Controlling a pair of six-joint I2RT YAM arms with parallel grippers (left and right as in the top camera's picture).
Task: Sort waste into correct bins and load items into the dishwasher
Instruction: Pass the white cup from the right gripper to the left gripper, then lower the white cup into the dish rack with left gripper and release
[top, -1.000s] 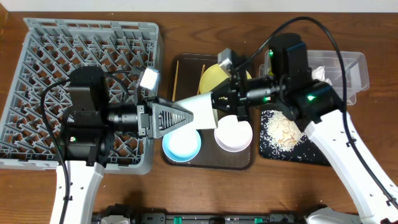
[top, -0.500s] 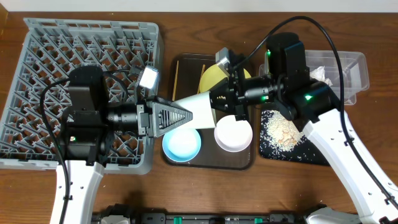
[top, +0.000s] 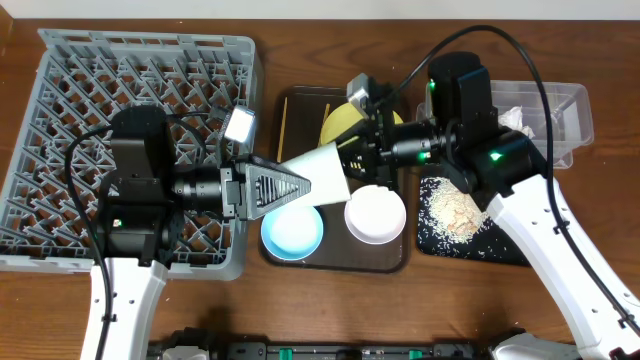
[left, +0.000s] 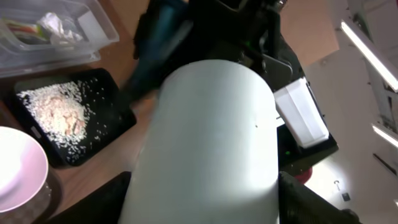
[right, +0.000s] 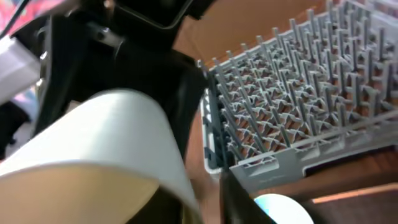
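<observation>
Next, I release the small white cup with my left gripper inside the grey dish rack (top: 122, 238), against its near edge's middle.
The small white cup (top: 322, 170) hangs on its side above the brown serving tray (top: 300, 100). My left gripper (top: 300, 182) is shut on it, a black finger (left: 106, 199) pressed to each side of the cup (left: 211, 143). At the cup's rim (right: 106, 137) my right gripper (top: 360, 165) stands open, one finger (right: 249, 199) a little clear of the wall. On the serving tray sit the yellow plate (top: 338, 125), the light blue bowl (top: 292, 232) and the white bowl (top: 375, 215). The grey dish rack (top: 60, 90) is at the left.
Rice-like grains (top: 455, 215) lie heaped on the flat black tray (top: 432, 252) to the right. Behind it the clear tub (top: 570, 110) holds a crumpled tissue (top: 512, 118) and a green-and-orange wrapper (left: 22, 28). Both arms meet over the serving tray.
My right gripper has opened off the cup's rim. My left fingers have stayed shut on the cup's sides. The cup has hardly moved.
</observation>
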